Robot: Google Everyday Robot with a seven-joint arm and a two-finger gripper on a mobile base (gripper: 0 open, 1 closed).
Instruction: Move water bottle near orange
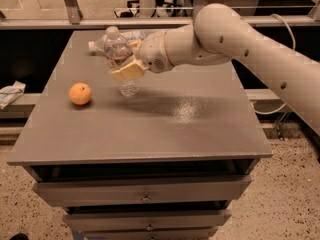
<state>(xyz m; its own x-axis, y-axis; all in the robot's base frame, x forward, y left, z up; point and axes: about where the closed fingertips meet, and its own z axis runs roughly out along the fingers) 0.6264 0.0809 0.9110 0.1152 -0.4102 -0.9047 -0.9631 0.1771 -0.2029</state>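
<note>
The robot's gripper will stand the water bottle on the grey table (108, 96) next to the orange, on the orange's arm side.
The water bottle (119, 54), clear ribbed plastic with a white cap, hangs upright in the air over the grey table (200, 129). My gripper (125, 68) is shut on its middle, with tan fingers (128, 72) around it. The bottle's base sits just above the tabletop. The orange (80, 93) lies on the left part of the table, a short way left of and in front of the bottle.
A second bottle with a large white label (131, 36) lies on its side at the table's back edge, mostly hidden behind my arm. The table has drawers below (145, 194). A white cloth-like object (10, 93) lies on a ledge at the left.
</note>
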